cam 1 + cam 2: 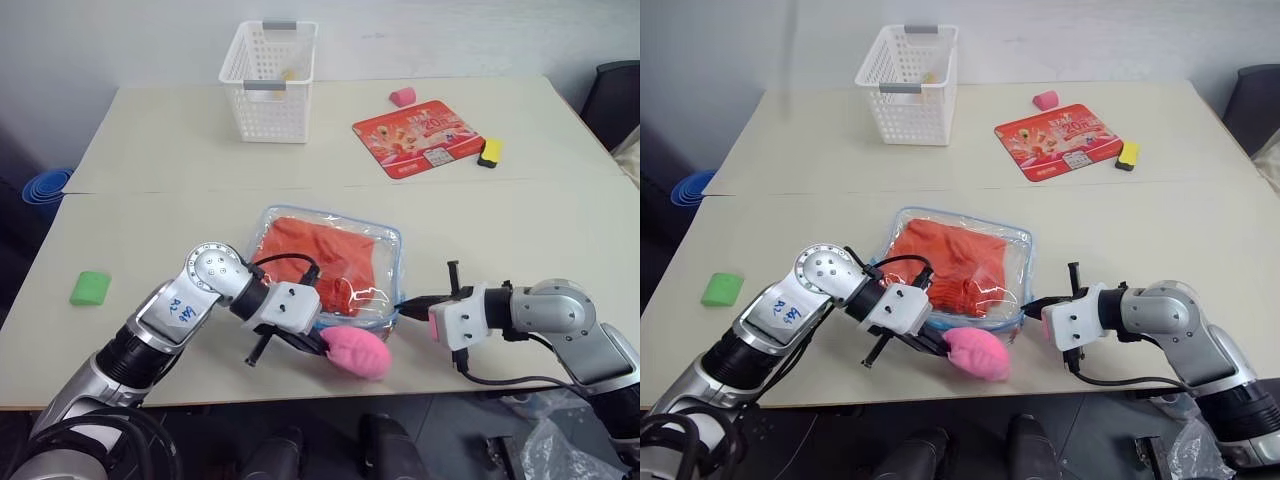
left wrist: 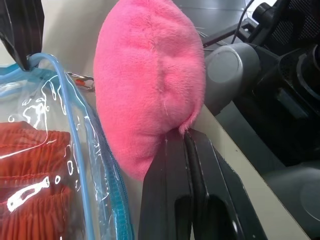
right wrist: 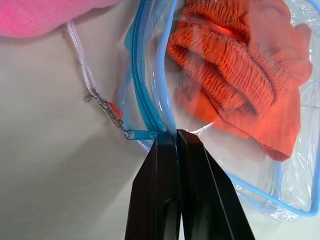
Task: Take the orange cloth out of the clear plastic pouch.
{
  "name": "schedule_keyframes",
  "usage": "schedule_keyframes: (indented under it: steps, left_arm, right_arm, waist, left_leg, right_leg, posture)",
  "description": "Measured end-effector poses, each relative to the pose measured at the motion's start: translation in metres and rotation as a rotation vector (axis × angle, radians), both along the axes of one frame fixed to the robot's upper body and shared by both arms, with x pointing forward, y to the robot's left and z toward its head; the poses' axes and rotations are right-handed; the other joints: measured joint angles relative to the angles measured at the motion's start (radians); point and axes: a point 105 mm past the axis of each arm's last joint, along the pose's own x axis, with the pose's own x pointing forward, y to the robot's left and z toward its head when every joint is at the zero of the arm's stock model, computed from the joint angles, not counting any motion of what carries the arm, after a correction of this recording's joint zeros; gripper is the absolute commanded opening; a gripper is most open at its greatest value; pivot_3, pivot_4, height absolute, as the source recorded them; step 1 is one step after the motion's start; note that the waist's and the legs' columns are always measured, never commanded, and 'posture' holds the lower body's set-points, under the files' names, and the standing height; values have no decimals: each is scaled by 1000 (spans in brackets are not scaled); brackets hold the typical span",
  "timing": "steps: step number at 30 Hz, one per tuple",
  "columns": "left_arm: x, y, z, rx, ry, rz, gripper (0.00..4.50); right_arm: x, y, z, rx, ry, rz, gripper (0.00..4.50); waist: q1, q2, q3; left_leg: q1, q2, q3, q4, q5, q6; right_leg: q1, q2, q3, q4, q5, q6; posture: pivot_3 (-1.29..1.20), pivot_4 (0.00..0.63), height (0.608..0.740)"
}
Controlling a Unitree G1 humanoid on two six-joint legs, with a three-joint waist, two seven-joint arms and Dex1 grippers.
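My left fingers pinch only the plush charm's thin end; next I open and grab a deeper fold of its body (image 2: 147, 85) before pulling the zip.
The clear plastic pouch (image 1: 399, 262) with light blue edging lies flat near the table's front edge. The wrinkled orange cloth (image 1: 315, 255) is inside it. A pink plush charm (image 1: 357, 352) hangs off the pouch's near corner by a small metal chain (image 3: 107, 111). My left gripper (image 1: 322, 345) is shut on the plush charm (image 2: 150, 85) at the pouch's front edge. My right gripper (image 1: 405, 305) is shut on the pouch's blue edging (image 3: 150, 100) at its near right corner, beside the zip. The cloth (image 3: 240, 75) lies bunched just behind that pinch.
A white mesh basket (image 1: 268, 85) stands at the back left. A flat red printed card (image 1: 418, 137), a yellow and black block (image 1: 490, 152) and a small pink object (image 1: 403, 97) lie at the back right. A green block (image 1: 90, 288) sits at the left.
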Motion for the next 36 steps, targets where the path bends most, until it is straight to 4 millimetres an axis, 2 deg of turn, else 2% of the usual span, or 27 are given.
schedule_keyframes:
  steps: [3,10,15,19,22,25,27,29,32,35,36]
  left_arm:
    - [2,6,-3,-5,10,51,0]
    - [6,59,-21,62,55,285,0]
    - [11,87,-19,66,34,425,0]
    - [12,94,-18,55,29,465,0]
    - [13,82,-14,-5,46,455,0]
    - [15,62,5,-95,87,423,589]
    - [18,43,26,-174,126,384,1140]
    - [13,30,37,-201,162,339,1737]
    - [9,21,36,-185,207,300,2624]
    - [7,16,25,-136,212,280,3531]
    - [7,15,22,-121,204,276,3531]
  right_arm:
    - [3,-2,2,-4,-9,-2,42]
    - [3,-10,0,-33,-6,7,42]
    - [2,-13,0,-32,-3,19,42]
    - [3,-15,-1,-24,6,12,42]
    - [4,-15,-1,-25,2,15,42]
    - [5,-16,-1,-33,11,14,0]
    - [5,-17,-2,-24,48,-3,434]
    - [5,-17,-2,-18,68,-13,973]
    - [4,-18,-4,-19,74,-23,1965]
    - [-5,-21,-9,-52,92,-13,2001]
    - [-6,-22,-9,-57,91,-12,2001]
  waist:
    - [0,0,0]
    - [-2,0,0]
    - [1,0,0]
    - [0,0,0]
    - [1,0,0]
    - [1,0,0]
    - [1,0,0]
    - [-3,0,0]
    - [-10,0,0]
    - [-6,0,0]
    - [-5,0,0]
  left_leg:
    - [0,0,0,0,0,0]
    - [0,1,0,-1,0,0]
    - [0,0,0,-1,0,0]
    - [0,0,0,-1,0,0]
    - [0,0,0,-1,0,0]
    - [-1,0,0,0,0,0]
    - [-1,0,0,0,0,0]
    - [0,0,0,0,0,0]
    - [0,1,0,-1,0,0]
    - [0,1,0,-1,0,0]
    - [0,1,1,-1,0,0]
  right_leg:
    - [0,0,0,0,0,0]
    - [-1,1,0,0,0,0]
    - [-1,0,0,0,0,0]
    - [-1,0,0,0,0,0]
    - [-1,0,0,0,0,0]
    - [-1,0,0,0,0,0]
    - [-1,0,0,1,0,0]
    - [-1,0,0,1,0,0]
    - [-1,0,0,1,0,0]
    - [-1,0,0,1,0,0]
    - [-1,0,0,0,0,0]
  posture:
    - [0,150,740]
    - [0,150,740]
    - [0,150,740]
    - [0,150,740]
    - [0,150,740]
    - [0,150,740]
    - [0,150,740]
    - [0,150,740]
    - [0,150,740]
    - [0,150,740]
    - [0,150,740]
